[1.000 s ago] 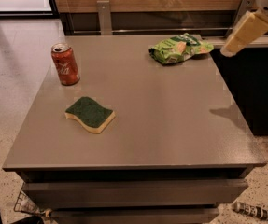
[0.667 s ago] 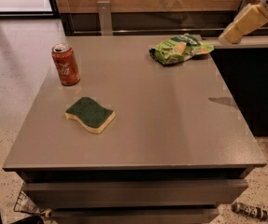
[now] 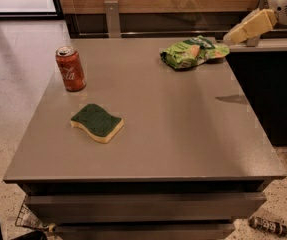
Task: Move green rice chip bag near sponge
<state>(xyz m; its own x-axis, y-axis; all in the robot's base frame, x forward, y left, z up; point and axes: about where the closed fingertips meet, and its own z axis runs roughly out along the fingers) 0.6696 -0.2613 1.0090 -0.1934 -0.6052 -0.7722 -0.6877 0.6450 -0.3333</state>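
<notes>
The green rice chip bag's crumpled middle (image 3: 189,54), away from the end beside the dark counter, is the spot my gripper will go to next and close on.
The green rice chip bag (image 3: 190,52) lies crumpled at the far right of the grey table (image 3: 173,134). The sponge (image 3: 97,122), dark green on top with a pale yellow body, lies flat at the front left of the table, well apart from the bag. My gripper (image 3: 231,37) hangs in from the top right on a cream-coloured arm (image 3: 283,4). Its tip is just to the right of the bag's right end and slightly above the table's far right corner. It holds nothing.
A red soda can (image 3: 71,69) stands upright at the left of the table, behind the sponge. A dark counter (image 3: 270,46) adjoins the table on the right. A wooden wall with a metal post (image 3: 112,18) runs behind.
My gripper has moved left and slightly lower, closing in on the right end of the bag. The bag, sponge and can have not moved.
</notes>
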